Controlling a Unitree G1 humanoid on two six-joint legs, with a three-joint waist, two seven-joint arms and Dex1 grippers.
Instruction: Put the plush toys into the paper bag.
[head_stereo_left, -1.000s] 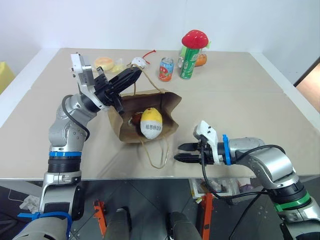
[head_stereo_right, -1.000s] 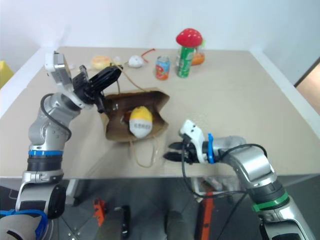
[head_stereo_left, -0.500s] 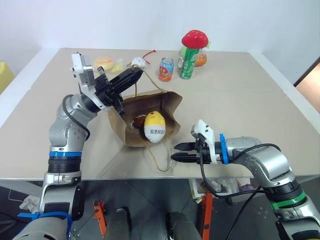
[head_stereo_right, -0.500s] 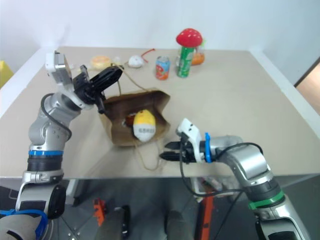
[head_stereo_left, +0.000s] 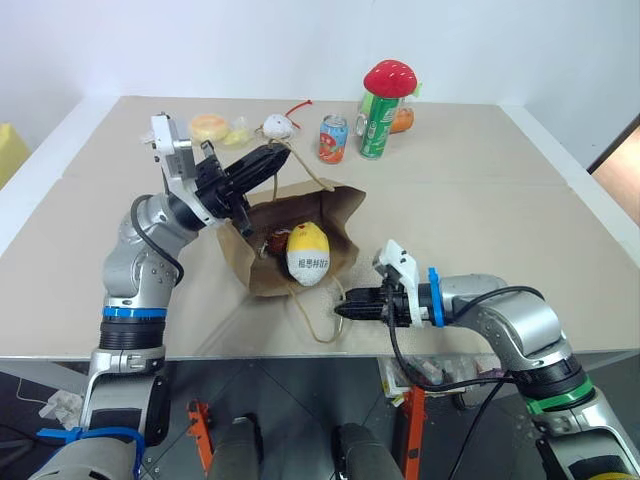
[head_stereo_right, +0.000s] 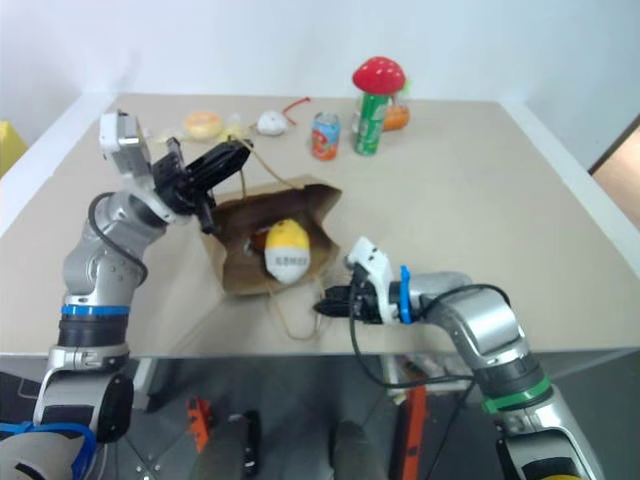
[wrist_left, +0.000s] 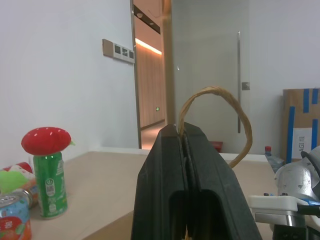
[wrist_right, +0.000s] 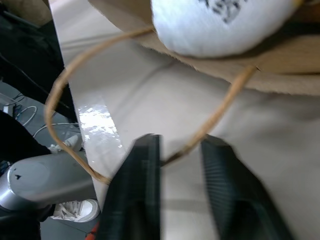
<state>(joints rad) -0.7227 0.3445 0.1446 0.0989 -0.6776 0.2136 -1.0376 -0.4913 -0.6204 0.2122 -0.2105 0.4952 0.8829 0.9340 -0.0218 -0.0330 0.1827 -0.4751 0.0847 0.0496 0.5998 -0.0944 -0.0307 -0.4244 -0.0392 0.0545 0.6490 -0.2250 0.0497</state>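
Observation:
The robot's left gripper will release the brown paper bag, upright on the table (head_stereo_left: 324, 270) in front of the small printed can.
The brown paper bag (head_stereo_left: 335, 205) lies on the table with its mouth held open. My left gripper (head_stereo_left: 272, 158) is shut on its upper cord handle (wrist_left: 235, 100) and holds it raised. In the mouth sits the white egg-shaped plush toy (head_stereo_left: 308, 254) with a yellow cap; beside it, deeper in, is the brown plush toy (head_stereo_left: 274, 243), mostly hidden. My right gripper (head_stereo_left: 340, 310) is at the lower handle (head_stereo_left: 315, 328), near the table's front edge. In the right wrist view its fingers (wrist_right: 142, 170) stand a little apart with the cord (wrist_right: 220, 110) running between them.
At the back of the table stand a green can (head_stereo_left: 376, 128) topped by a red mushroom toy (head_stereo_left: 390, 77), a small printed can (head_stereo_left: 333, 138), a white round thing with a red cord (head_stereo_left: 277, 125) and a bun-like item (head_stereo_left: 208, 125). The table's front edge (head_stereo_left: 250, 353) is close.
My right gripper has slid left to the lower handle, and its fingers have drawn much closer together around the cord. The left gripper keeps its hold on the upper handle.

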